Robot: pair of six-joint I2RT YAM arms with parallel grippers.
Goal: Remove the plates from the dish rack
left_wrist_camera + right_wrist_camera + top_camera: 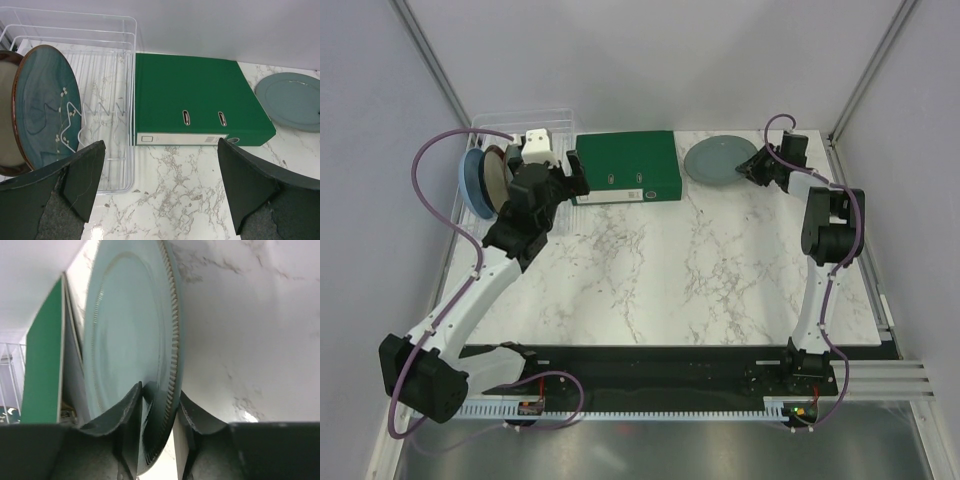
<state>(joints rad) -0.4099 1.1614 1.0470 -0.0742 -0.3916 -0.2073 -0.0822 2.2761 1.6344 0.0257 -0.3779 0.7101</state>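
My left gripper is to close on the near part of the dark grey-blue plate's rim (508, 173) (17, 131), beside the cream plate with a brown rim that is in the dish rack.
The wire dish rack (535, 112) stands at the far left corner. In the left wrist view the rack (131, 60) holds a dark grey-blue plate (45, 105) on edge, with a cream plate with a brown rim (6, 115) behind it. The top view shows a light blue plate (471, 185) at the rack's left. My left gripper (162, 185) is open and empty over bare table, just right of the rack's near corner. My right gripper (159, 400) is letting go of the rim of the grey-green plate (130, 325), which sits low at the table (715, 160) right of the binder.
A green binder (625, 165) lies flat between the rack and the grey-green plate; it also shows in the left wrist view (195, 100). Walls close the back and the sides. The marble table (670, 270) runs toward the arm bases.
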